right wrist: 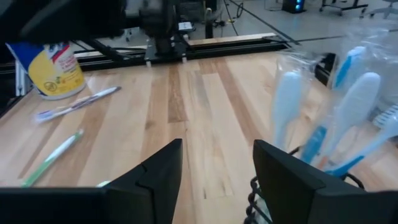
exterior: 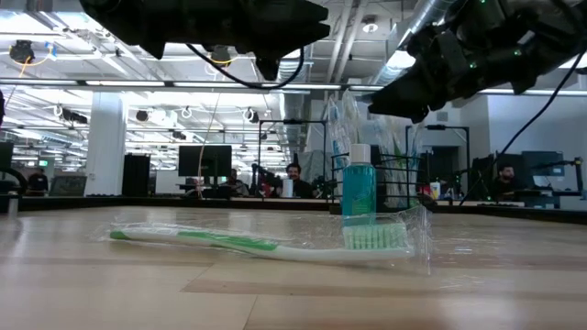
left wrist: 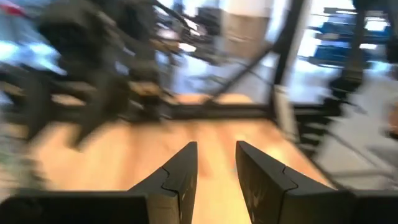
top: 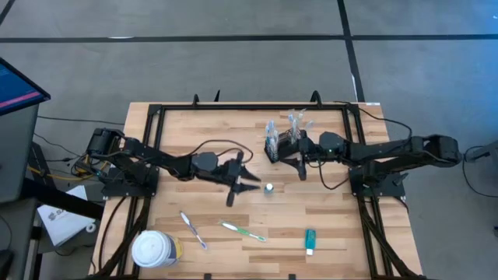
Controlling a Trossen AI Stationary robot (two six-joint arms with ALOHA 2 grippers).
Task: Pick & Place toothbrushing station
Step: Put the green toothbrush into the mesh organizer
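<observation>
My left gripper should move to the wrapped green toothbrush next and close on the upper part of its handle (top: 246, 232), just below the bristles.
The black wire-mesh caddy (top: 272, 146) stands right of the table's middle, toward the far side, with wrapped blue and white toothbrushes (right wrist: 348, 112) upright in it. My right gripper (top: 302, 165) is open and empty just right of the caddy. My left gripper (top: 246, 180) is open and empty over the table's middle. A small teal bottle with a white cap (top: 268, 187) stands upright beside it and also shows in the low view (exterior: 358, 188). A blue toothbrush (top: 193, 229), a wrapped green toothbrush (top: 243, 231) and a teal tube (top: 310, 241) lie flat near the front edge.
A large white-lidded yellowish tub (top: 154, 249) stands at the table's near left corner. A black frame rail (top: 249, 107) runs along the far edge and down both sides. Bare wood lies between the caddy and the loose brushes.
</observation>
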